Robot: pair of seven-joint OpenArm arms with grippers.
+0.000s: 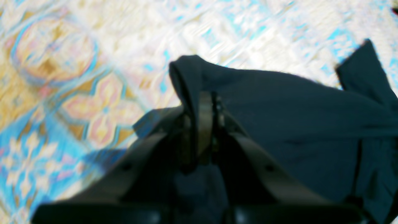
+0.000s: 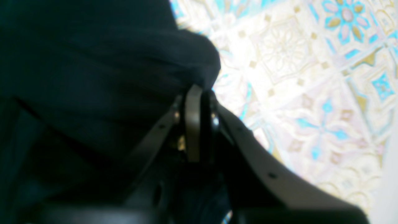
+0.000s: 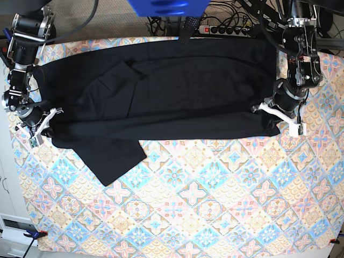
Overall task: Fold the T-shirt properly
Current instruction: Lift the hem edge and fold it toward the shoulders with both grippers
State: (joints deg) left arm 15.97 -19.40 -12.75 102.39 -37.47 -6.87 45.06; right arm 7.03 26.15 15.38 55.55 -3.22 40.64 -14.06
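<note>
My left gripper will let go of the raised fold on the black T-shirt's own end [image 3: 273, 75], about halfway toward the shirt's far edge.
The black T-shirt [image 3: 177, 91] lies spread across the far half of the patterned table, its near edge doubled over. One sleeve [image 3: 114, 158] sticks out toward the front left. My left gripper [image 3: 277, 119] is at the shirt's right end; in the left wrist view my left gripper [image 1: 211, 97] is shut on a raised fold of the T-shirt [image 1: 295, 118]. My right gripper [image 3: 47, 128] is at the shirt's left end; in the right wrist view my right gripper [image 2: 201, 93] is shut on a bunched edge of the T-shirt [image 2: 93, 68].
A tiled-pattern cloth [image 3: 204, 204] covers the table in front of the shirt. A power strip with cables [image 3: 226, 28] and a blue object [image 3: 166, 6] sit beyond the far edge. The table's left edge [image 3: 13, 177] runs close to my right arm.
</note>
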